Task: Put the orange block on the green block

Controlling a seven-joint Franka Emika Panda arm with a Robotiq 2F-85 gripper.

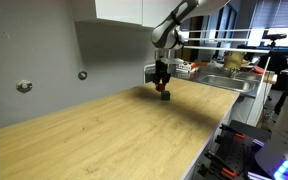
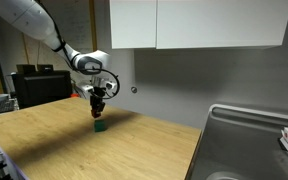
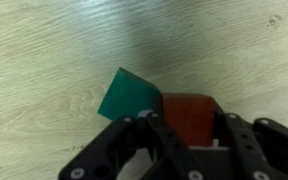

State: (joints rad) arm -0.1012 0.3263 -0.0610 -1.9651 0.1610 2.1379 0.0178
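My gripper needs to release the orange block so that it sits on the flat top of the green block [image 1: 166, 90] [image 3: 132, 97], which is standing on the wooden counter.
The green block [image 3: 129, 96] lies on the wooden counter; it also shows in both exterior views [image 1: 165, 97] [image 2: 100, 126]. My gripper [image 3: 187, 125] is shut on the orange block [image 3: 187, 115], which in the wrist view sits between the fingers just right of the green block and partly over its edge. In both exterior views the gripper [image 1: 162, 84] [image 2: 98, 104] hangs above and slightly to the left of the green block, with the orange block [image 1: 162, 87] [image 2: 98, 109] at its tips, a little above the green one.
The wooden counter [image 1: 114, 135] spreads wide around the blocks. A metal sink [image 2: 249, 140] lies at one end, with a cluttered area [image 1: 234, 65] beyond it. A grey wall [image 2: 164, 80] with sockets stands behind.
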